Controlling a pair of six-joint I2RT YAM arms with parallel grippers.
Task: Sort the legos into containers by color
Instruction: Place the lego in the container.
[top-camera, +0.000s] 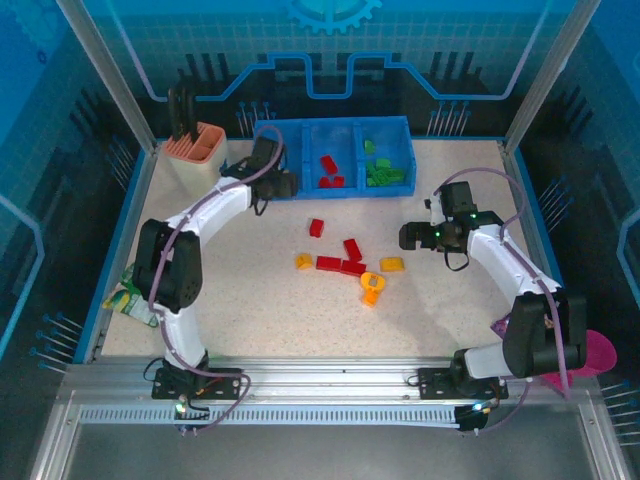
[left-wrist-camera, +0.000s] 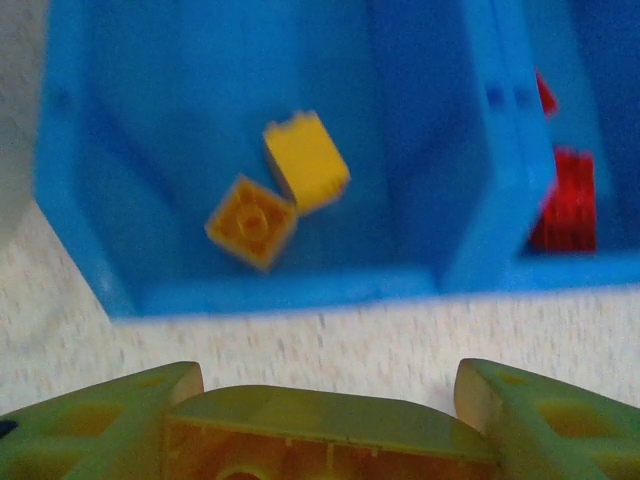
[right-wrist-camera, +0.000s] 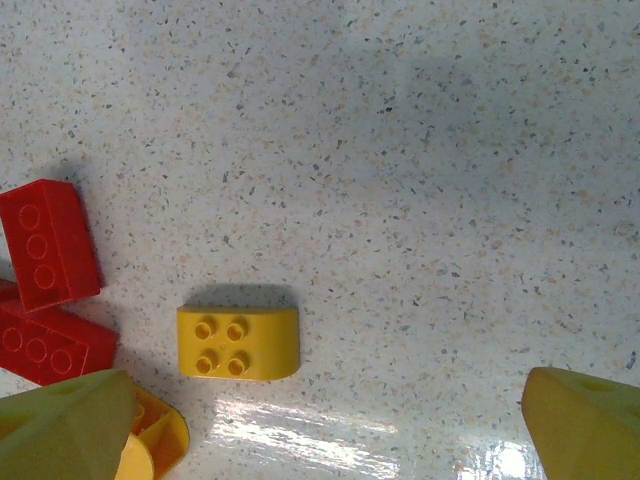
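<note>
I will use my left gripper to set the yellow-orange lego down next to the yellow legos in the blue tray (top-camera: 289, 175) (left-wrist-camera: 316, 128).
The blue tray (top-camera: 300, 192) stands at the back. Its left compartment (left-wrist-camera: 180, 120) holds two yellow legos (left-wrist-camera: 306, 160), the middle one red legos (top-camera: 328, 170), the right one green legos (top-camera: 380, 170). My left gripper (top-camera: 280, 183) hovers just in front of the left compartment, shut on a yellow-orange lego (left-wrist-camera: 330, 420) that spans its fingers. Red legos (top-camera: 340, 262) and yellow-orange legos (top-camera: 371, 288) lie loose mid-table. My right gripper (top-camera: 408, 237) hangs open over a yellow four-stud lego (right-wrist-camera: 238, 343), beside two red legos (right-wrist-camera: 48, 245) and an orange piece (right-wrist-camera: 158, 440).
A cream-and-salmon utensil holder (top-camera: 195, 150) with black handles stands left of the tray. A green-and-white snack packet (top-camera: 128, 298) lies at the left edge by the left arm. A pink object (top-camera: 592, 352) sits past the right arm.
</note>
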